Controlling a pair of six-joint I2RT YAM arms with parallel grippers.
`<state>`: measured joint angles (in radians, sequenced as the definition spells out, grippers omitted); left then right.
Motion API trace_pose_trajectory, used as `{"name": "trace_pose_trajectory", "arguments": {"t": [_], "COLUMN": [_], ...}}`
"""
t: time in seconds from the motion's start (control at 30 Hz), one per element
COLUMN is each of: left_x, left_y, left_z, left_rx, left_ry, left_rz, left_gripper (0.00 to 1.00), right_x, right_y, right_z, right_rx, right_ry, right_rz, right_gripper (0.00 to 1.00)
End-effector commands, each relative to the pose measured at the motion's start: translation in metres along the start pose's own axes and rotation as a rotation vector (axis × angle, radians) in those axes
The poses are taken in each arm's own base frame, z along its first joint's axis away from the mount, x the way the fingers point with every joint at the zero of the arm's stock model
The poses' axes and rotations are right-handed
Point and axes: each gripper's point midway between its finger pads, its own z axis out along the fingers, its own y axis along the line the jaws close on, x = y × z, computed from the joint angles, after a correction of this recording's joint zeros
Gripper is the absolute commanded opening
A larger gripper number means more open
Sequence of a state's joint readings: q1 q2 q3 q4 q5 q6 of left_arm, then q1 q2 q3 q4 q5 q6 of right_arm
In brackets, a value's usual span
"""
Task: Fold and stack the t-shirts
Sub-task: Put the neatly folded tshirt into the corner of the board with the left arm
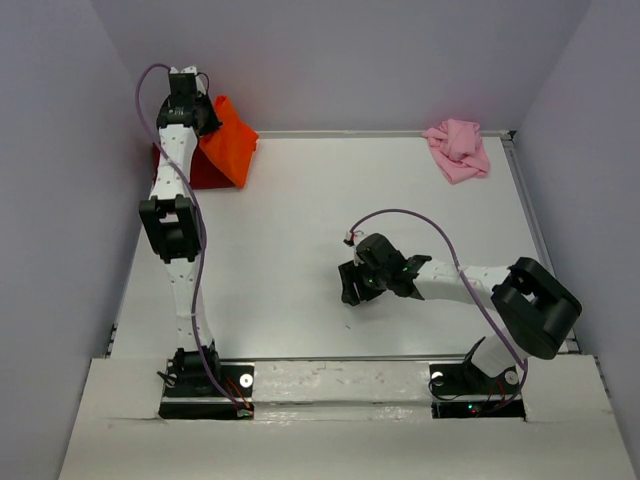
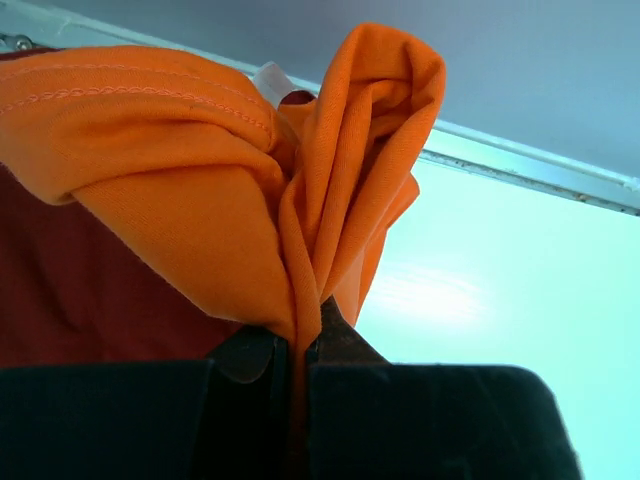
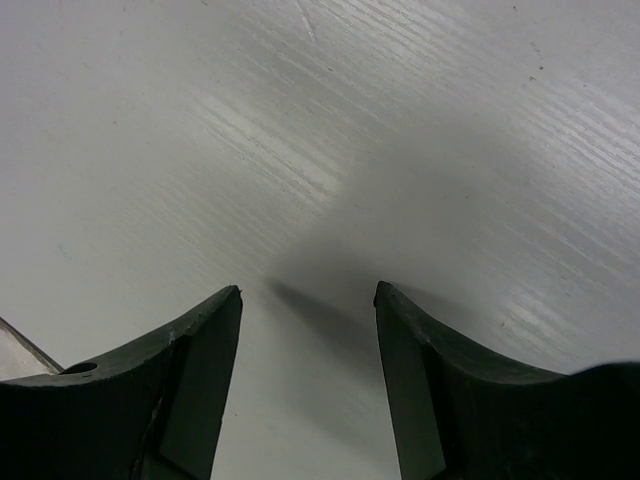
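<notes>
The robot's left gripper should release the bright orange t-shirt on top of the dark red t-shirt [image 1: 199, 162].
My left gripper [image 1: 205, 122] is at the far left corner, shut on a bunched fold of the bright orange t-shirt [image 1: 231, 143], which hangs from it above the table. In the left wrist view the orange t-shirt [image 2: 230, 180] rises from between the closed fingers [image 2: 345, 345]. The dark red t-shirt [image 1: 206, 170] lies under and behind it, mostly hidden; it also shows in the left wrist view [image 2: 90, 290]. The pale pink t-shirt [image 1: 458, 148] lies crumpled at the far right. My right gripper [image 1: 352, 288] is open and empty, low over bare table [image 3: 308, 290].
The white table [image 1: 330, 240] has a raised metal rim along the back [image 2: 530, 170] and right edge [image 1: 530, 215]. Purple-grey walls close in the left, back and right sides. The right arm's cable [image 1: 420, 222] loops above the table.
</notes>
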<state>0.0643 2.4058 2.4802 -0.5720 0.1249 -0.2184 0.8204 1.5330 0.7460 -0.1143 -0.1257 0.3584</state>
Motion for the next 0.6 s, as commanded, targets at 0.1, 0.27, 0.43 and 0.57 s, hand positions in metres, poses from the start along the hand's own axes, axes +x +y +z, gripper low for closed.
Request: {"name": "trace_pose_trajectory", "arguments": {"t": [0.1, 0.27, 0.43, 0.57], "left_x": [-0.071, -0.077, -0.068, -0.062], "left_y": [-0.025, -0.023, -0.012, -0.005], "left_z": [-0.067, -0.074, -0.064, -0.058], "left_rx": [0.097, 0.093, 0.074, 0.063], "left_ry": [-0.179, -0.195, -0.169, -0.15], "left_rz": [-0.006, -0.007, -0.01, -0.015], "left_gripper": [0.0, 0.0, 0.0, 0.0], "right_x": [0.004, 0.004, -0.014, -0.036], "right_y": [-0.001, -0.002, -0.002, 0.0], "right_z": [0.007, 0.007, -0.006, -0.021], "right_rx": [0.019, 0.026, 0.045, 0.066], "right_ry": [0.021, 0.02, -0.049, -0.126], "right_rz": [-0.021, -0.02, -0.03, -0.044], "right_gripper": [0.62, 0.61, 0.61, 0.62]}}
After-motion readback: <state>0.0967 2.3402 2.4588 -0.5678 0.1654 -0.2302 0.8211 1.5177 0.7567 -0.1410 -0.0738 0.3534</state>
